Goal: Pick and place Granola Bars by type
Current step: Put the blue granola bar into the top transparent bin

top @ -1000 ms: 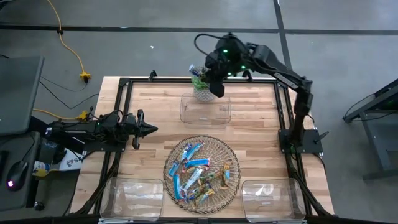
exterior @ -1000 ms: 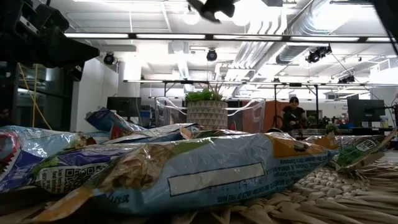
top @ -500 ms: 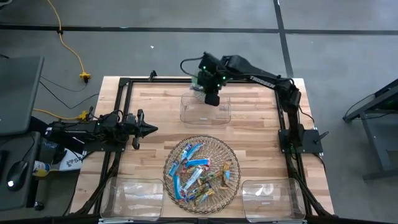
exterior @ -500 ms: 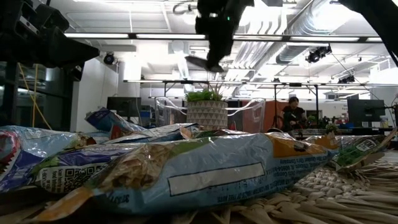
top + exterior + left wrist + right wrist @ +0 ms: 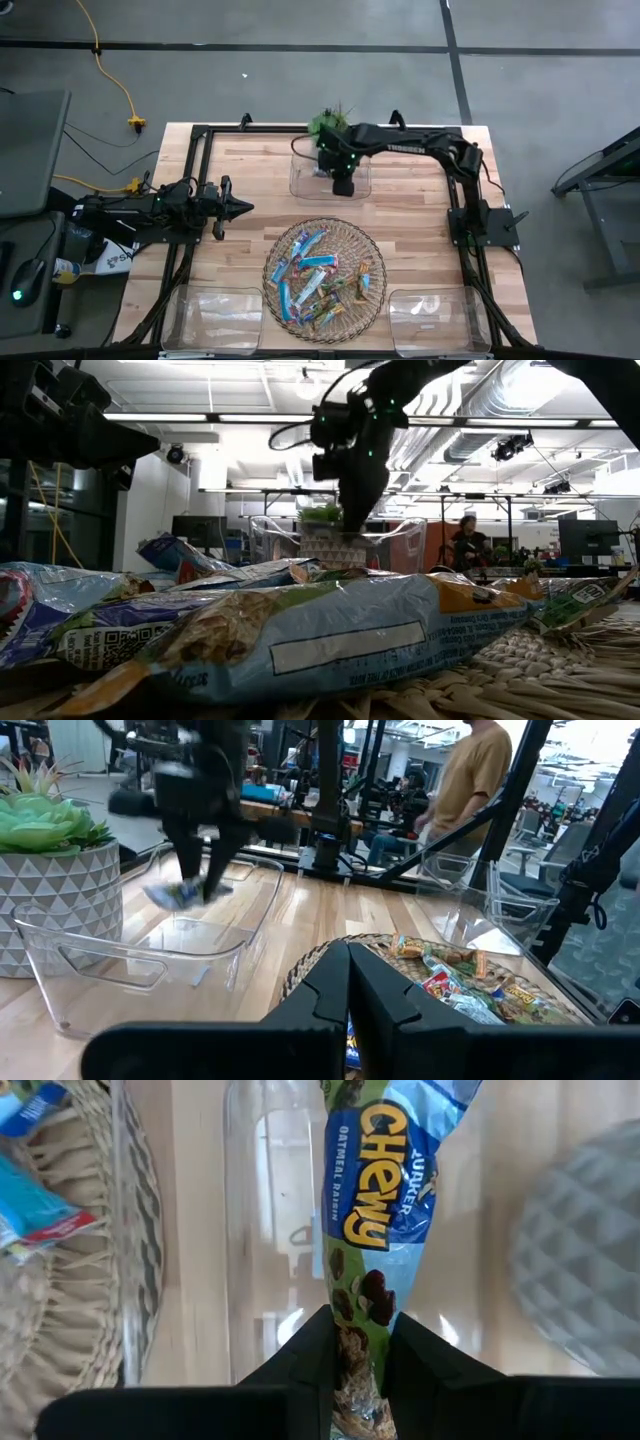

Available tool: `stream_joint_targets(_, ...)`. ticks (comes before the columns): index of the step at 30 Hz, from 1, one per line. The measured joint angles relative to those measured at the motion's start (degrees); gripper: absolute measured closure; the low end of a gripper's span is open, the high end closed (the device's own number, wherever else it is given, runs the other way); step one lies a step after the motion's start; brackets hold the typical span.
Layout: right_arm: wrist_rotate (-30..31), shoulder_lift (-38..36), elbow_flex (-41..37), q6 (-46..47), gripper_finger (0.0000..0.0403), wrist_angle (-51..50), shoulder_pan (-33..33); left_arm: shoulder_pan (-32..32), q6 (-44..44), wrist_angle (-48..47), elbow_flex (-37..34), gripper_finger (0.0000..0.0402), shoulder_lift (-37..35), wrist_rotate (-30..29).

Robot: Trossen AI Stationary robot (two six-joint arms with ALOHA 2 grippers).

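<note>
My right gripper should set the granola bar, now between the clear bin's walls, down and release it on the bottom of the clear bin point(image 5: 332, 182) point(image 5: 340, 1295) that is by the potted plant.
My right gripper point(image 5: 343, 186) points steeply down over the clear bin point(image 5: 330, 176) at the table's far middle. It is shut on a granola bar point(image 5: 365, 1220) in a blue and green wrapper. The left wrist view shows that gripper point(image 5: 205, 880) with the bar point(image 5: 178, 896) between the bin's walls. A round wicker tray point(image 5: 325, 272) near the front holds several more granola bars point(image 5: 310, 262). My left gripper point(image 5: 242, 208) waits at the table's left side, level and shut, touching nothing. My right gripper pinches one end of the bar point(image 5: 357, 1342) between its two fingers point(image 5: 312, 1360), coming from above at a steep slant. The fingers lie along the bar, and the rest of the wrapper reaches out past their tips. It hangs over the bin's floor; whether it touches, I cannot tell.
A potted plant point(image 5: 325, 125) in a patterned pot stands just behind the far bin. Two more clear bins sit at the near left point(image 5: 215, 315) and near right point(image 5: 440, 318) corners. A black frame point(image 5: 200, 135) borders the table. People show in the room beyond.
My right gripper has come down from high above the plant into the far clear bin, shifting slightly toward the table's near edge and tipping further downward. It has stayed shut on the bar, which has travelled with it.
</note>
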Motion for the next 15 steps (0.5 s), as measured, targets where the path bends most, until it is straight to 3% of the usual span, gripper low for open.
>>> stream_joint_targets(15,3.40,0.00,-9.24,-0.04,0.0344,7.94,2.32,-0.01,0.00,0.00,0.00,0.0401,-0.01,-0.02)
